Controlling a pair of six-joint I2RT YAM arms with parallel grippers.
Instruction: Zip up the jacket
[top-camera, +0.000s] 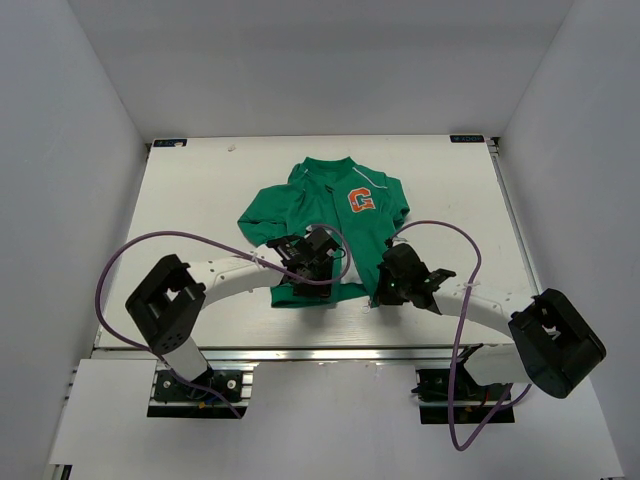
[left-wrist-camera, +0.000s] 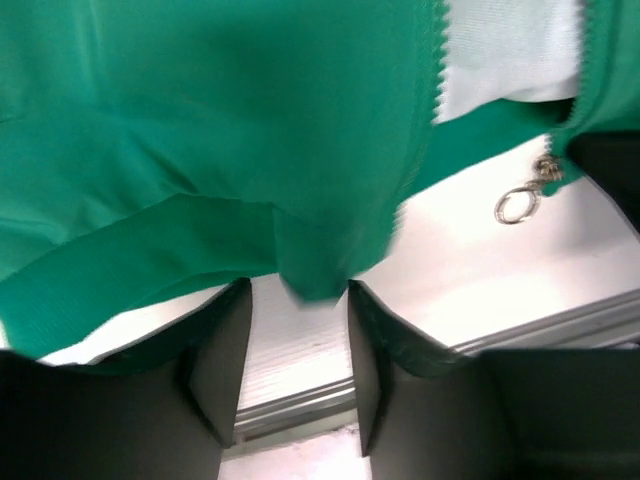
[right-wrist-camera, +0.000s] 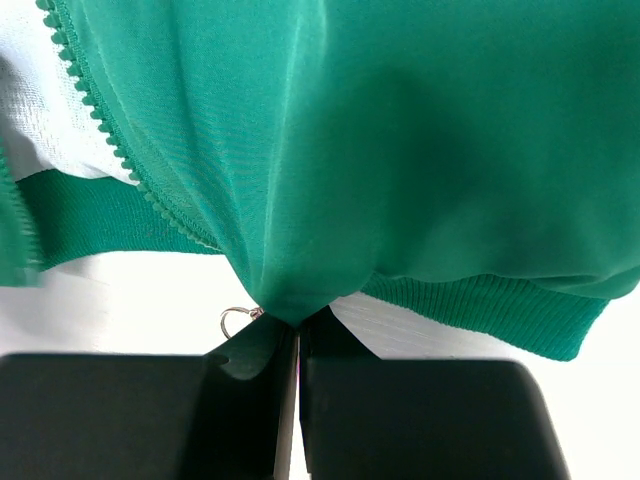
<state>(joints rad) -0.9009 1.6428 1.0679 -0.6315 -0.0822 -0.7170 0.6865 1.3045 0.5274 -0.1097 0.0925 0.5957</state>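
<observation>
The jacket's loose front corner barely reaches my left fingers; they should move deeper and pinch the jacket's fold (left-wrist-camera: 328, 252) before joining the zipper edges.
The green jacket (top-camera: 330, 205) lies face up mid-table, its orange "G" patch (top-camera: 361, 200) showing, and its front is open near the hem. My left gripper (top-camera: 318, 275) hovers over the hem's left half. In the left wrist view its jaws (left-wrist-camera: 298, 290) stand apart; a blurred fold of green cloth (left-wrist-camera: 315, 265) hangs at the tips, not pinched. Zipper teeth (left-wrist-camera: 437, 60), white lining (left-wrist-camera: 510, 50) and a metal ring pull (left-wrist-camera: 518, 203) show to the right. My right gripper (top-camera: 385, 290) is shut on a pinch of the jacket (right-wrist-camera: 400, 150) beside the ring pull (right-wrist-camera: 235, 320).
The white table (top-camera: 200, 200) carries only the jacket. Its metal rail (top-camera: 330, 352) runs along the near edge just below the hem. Purple cables (top-camera: 130, 260) loop over both arms. White walls close in the left, right and back.
</observation>
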